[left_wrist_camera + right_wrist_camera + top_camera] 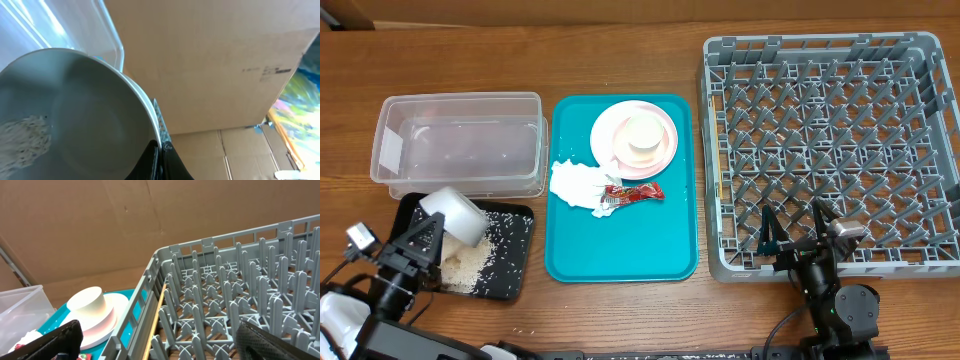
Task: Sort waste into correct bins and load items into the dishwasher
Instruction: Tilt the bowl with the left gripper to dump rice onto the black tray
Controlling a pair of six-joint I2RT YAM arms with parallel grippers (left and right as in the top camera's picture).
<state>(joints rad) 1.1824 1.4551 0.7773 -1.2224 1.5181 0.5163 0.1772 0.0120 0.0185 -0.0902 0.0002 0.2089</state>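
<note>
Next, I release the white bowl from my left gripper on the teal tray [596, 250], in front of the napkin.
My left gripper [423, 238] is shut on the rim of the white bowl [455, 214] and holds it tipped over the black tray [516, 262], where loose white rice [468, 264] lies piled and scattered. In the left wrist view my fingers [161, 152] pinch the bowl's rim [75, 115], and some rice [22, 141] clings inside. The clear tub [460, 140] stands behind. The plate [620, 150] with the upturned cup [643, 133], the napkin [576, 184] and the red wrapper [633, 193] lie on the teal tray. My right gripper [794, 232] is open and empty over the grey dish rack's [830, 130] front left corner.
The teal tray [620, 245] lies between the bins and the rack. The right wrist view shows the rack's pegs [225, 290], the cup [86, 302] on the plate [112, 315], and the tub's corner [20, 307]. Cardboard boxes stand behind the table.
</note>
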